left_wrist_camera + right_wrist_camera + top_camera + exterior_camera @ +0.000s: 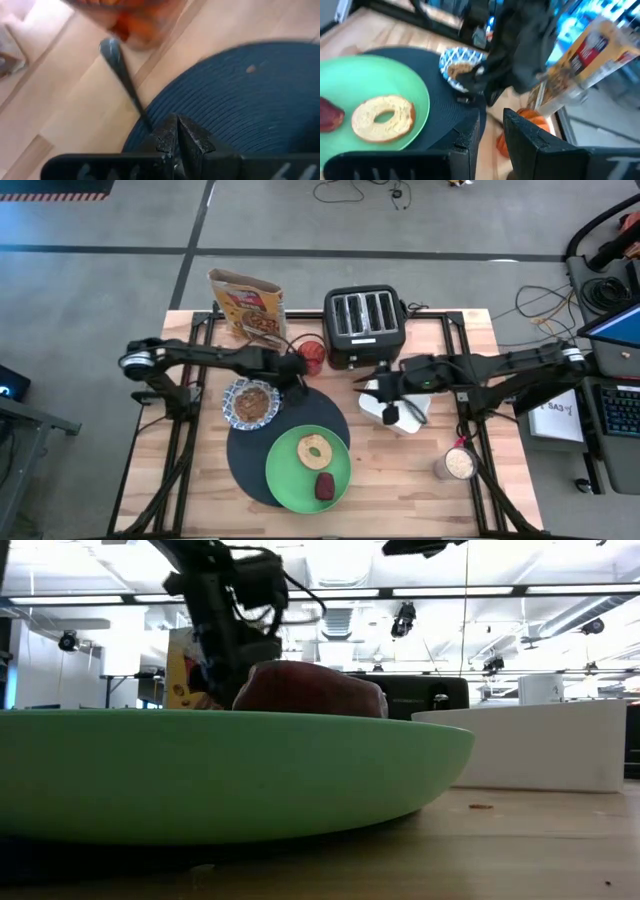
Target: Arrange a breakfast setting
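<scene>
The dark spoon's handle slants past my shut left fingers; I'll open, lower and take the spoon (145, 118) in line.
The black mat (250, 465) lies at the table's middle. On it stand the lime-green plate (290, 480), which holds the bagel (315, 450) and the dark-red lump (326, 487), and the patterned bowl (250, 402). My left gripper (176, 131) hangs at the mat's far edge (297, 375), next to a red cup (312, 355), and is shut and empty above the dark spoon (122, 75). My right gripper (491, 131) is open and empty over the white tray (415, 410). The low view shows the plate (200, 770), the lump (310, 690) and my left arm (225, 600). My left gripper is shut on nothing, with the spoon beneath the two fingertips. The spoon sticks out forward past the fingers, over the mat's edge and the wood, with its handle end (110, 48) by the red cup. The spoon rests on the table.
The black toaster (365, 328) stands at the far middle and a cereal box (247, 305) at the far left. A glass of cereal (458, 464) stands near the right edge. Bare wood shows at the near right and near left.
</scene>
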### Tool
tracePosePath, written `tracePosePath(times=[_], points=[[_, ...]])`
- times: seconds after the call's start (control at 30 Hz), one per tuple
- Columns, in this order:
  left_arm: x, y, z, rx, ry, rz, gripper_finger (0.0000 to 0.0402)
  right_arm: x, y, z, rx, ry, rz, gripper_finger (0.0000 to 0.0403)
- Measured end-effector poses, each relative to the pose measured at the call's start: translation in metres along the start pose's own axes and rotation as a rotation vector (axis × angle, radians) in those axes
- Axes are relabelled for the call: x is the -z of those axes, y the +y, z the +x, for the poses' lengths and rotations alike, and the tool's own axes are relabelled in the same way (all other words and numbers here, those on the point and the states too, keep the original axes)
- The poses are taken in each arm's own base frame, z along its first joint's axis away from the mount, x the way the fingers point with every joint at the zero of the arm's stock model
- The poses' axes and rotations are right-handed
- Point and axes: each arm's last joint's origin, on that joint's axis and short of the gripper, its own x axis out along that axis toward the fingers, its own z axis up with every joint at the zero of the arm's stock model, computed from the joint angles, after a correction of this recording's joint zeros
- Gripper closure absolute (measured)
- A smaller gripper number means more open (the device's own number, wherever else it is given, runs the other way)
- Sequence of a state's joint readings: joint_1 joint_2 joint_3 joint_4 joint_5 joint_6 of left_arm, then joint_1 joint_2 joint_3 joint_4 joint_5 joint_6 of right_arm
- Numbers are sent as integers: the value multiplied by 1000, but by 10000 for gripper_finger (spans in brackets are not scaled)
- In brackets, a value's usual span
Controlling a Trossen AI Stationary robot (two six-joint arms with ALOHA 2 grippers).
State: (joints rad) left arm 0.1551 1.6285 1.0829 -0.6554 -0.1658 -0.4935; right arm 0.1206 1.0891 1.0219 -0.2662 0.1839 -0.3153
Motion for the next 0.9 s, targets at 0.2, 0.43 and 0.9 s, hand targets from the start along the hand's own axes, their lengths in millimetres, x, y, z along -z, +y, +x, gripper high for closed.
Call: tracePosePath(times=[0.2, 0.43, 0.9], points=[[4, -1, 17, -80, 125, -5, 388, 12, 1, -15, 29, -85, -14, 325], [5, 1, 27, -100, 126, -65, 308, 18, 3, -17, 30, -85, -33, 330], [8, 0, 49, -161, 151, -53, 229, 19, 3, -15, 33, -89, -44, 332]])
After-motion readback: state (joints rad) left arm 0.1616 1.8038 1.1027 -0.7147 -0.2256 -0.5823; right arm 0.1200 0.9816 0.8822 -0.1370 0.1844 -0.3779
